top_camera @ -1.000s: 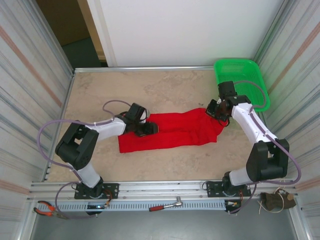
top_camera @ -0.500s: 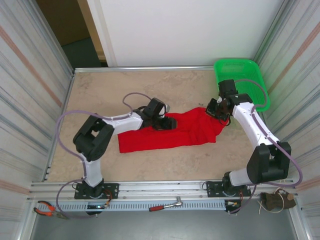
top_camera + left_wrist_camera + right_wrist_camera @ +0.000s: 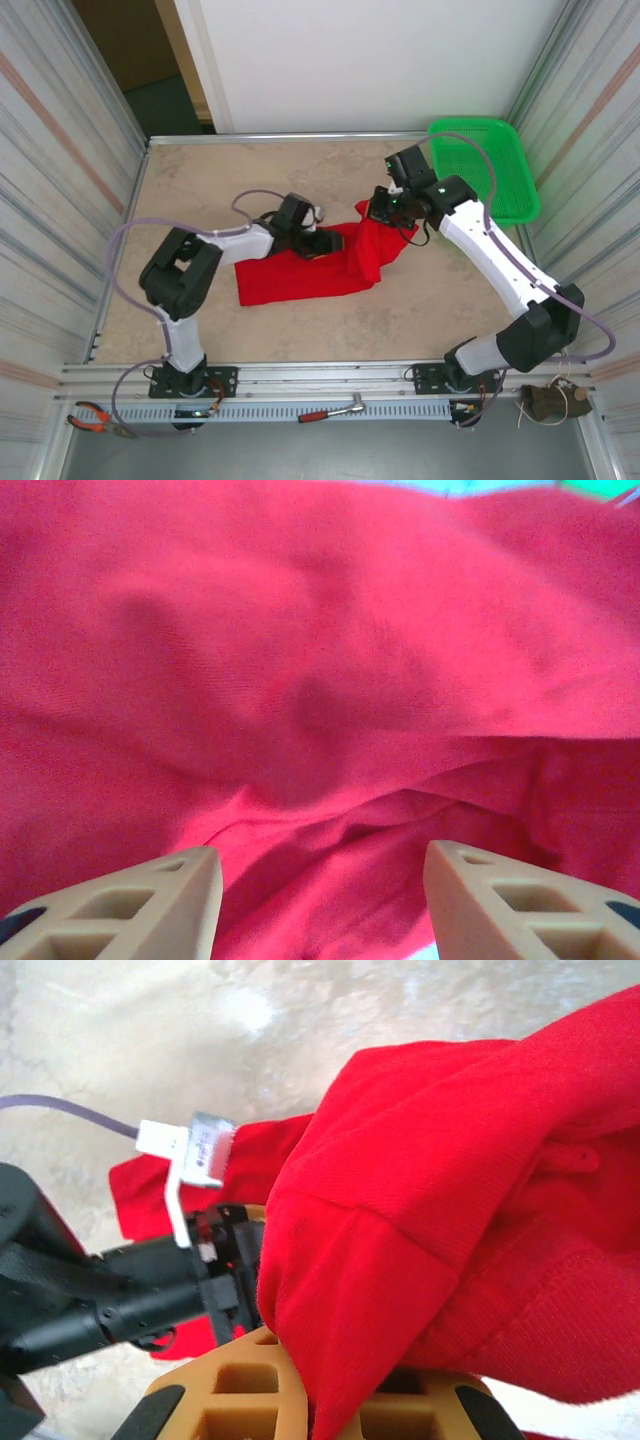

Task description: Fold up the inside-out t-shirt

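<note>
Next, I let go of the shirt's end, now held up over the cloth, with my right gripper over the flat red cloth [image 3: 285, 272] just in front of my left gripper.
The inside-out t-shirt [image 3: 300, 272] is bright red and lies bunched across the middle of the table. My right gripper [image 3: 385, 208] is shut on the shirt's right end and holds it up over the rest of the cloth. In the right wrist view the red fabric [image 3: 450, 1180] drapes out of the closed right gripper [image 3: 340, 1405]. My left gripper [image 3: 322, 240] rests low at the shirt's upper edge. In the left wrist view its tan fingers [image 3: 165, 890] stand apart, and folds of the red shirt [image 3: 320, 680] lie just ahead of the left gripper [image 3: 320, 870].
A green mesh basket [image 3: 485, 160] stands at the back right corner. Corrugated walls close both sides of the table. Pliers [image 3: 95, 418] and a ratchet wrench [image 3: 335, 410] lie on the front rail. The left arm's black wrist [image 3: 100, 1300] sits close beside the lifted cloth.
My right gripper has carried the shirt's right end up and to the left, shortening the spread cloth. The left gripper slid right along the shirt's upper edge, then eased back slightly.
</note>
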### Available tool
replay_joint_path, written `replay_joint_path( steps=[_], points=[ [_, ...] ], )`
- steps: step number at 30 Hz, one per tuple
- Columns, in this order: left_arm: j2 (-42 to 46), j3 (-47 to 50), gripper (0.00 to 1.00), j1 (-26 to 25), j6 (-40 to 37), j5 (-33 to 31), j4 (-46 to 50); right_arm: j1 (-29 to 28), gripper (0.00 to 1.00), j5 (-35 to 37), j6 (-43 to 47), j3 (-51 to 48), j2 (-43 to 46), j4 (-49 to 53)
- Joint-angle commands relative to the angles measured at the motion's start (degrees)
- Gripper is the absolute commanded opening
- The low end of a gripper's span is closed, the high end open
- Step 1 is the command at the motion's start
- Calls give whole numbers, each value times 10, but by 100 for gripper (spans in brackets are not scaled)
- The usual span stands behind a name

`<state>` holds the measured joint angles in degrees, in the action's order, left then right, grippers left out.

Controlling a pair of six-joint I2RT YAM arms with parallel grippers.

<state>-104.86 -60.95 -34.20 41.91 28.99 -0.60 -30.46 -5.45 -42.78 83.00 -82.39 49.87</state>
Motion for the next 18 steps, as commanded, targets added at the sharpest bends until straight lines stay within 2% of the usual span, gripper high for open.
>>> replay_joint_path(
  steps=[1, 4, 7, 12, 18],
  points=[
    [105, 37, 58, 60, 44, 66, -44, -37, 0, 53, -30, 44, -30, 30],
    [174, 81, 60, 119, 55, 80, -37, -74, 0, 85, -36, 85, -65, 53],
    [215, 105, 60, 178, 27, 78, 4, -110, 0, 108, -38, 130, -110, 78],
    [242, 145, 61, 270, 22, 107, 4, -165, 0, 144, -36, 233, -210, 143],
    [261, 164, 61, 341, 8, 122, 15, -221, 0, 157, -39, 368, -337, 212]
  ],
)
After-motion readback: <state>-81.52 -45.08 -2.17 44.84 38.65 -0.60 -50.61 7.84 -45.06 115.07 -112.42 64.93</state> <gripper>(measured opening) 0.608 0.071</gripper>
